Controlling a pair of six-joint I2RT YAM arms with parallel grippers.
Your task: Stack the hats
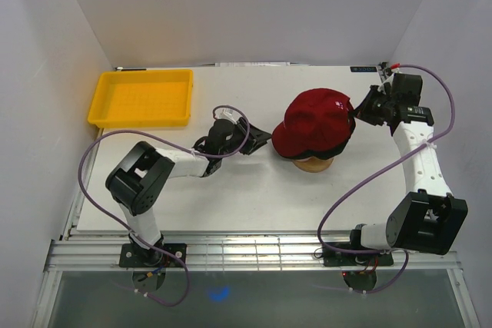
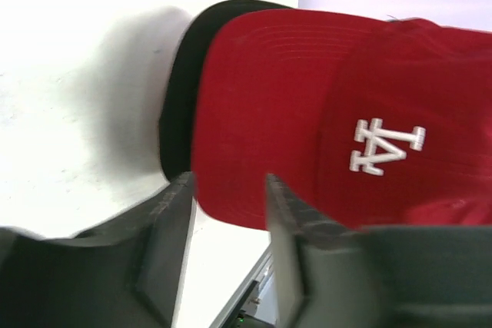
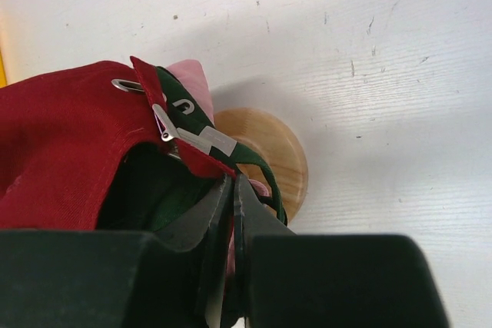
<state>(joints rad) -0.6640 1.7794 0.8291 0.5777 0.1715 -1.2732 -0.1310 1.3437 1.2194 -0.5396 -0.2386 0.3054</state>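
Next, I pinch the red brim's front edge (image 2: 209, 196) with my left gripper while my right gripper holds the back of the red hat, because the red hat's brim sits crooked over the black hat's brim.
The red hat (image 1: 315, 117) lies on top of the pile on the wooden stand (image 1: 314, 164), brim pointing left. A black hat's edge (image 1: 327, 151) shows beneath it. In the left wrist view the red hat (image 2: 307, 113) with its white logo covers the black brim (image 2: 181, 97). My left gripper (image 1: 261, 137) is open and empty just left of the brims (image 2: 231, 190). My right gripper (image 1: 357, 110) is shut on the red hat's back edge (image 3: 233, 186). The right wrist view shows the red hat (image 3: 61, 144), the green hat's strap (image 3: 231, 147) under it, and the stand (image 3: 269, 144).
A yellow tray (image 1: 142, 97) sits at the back left of the white table (image 1: 231, 197). White walls close in the sides and back. A bit of pink fabric (image 3: 188, 82) shows by the strap buckle.
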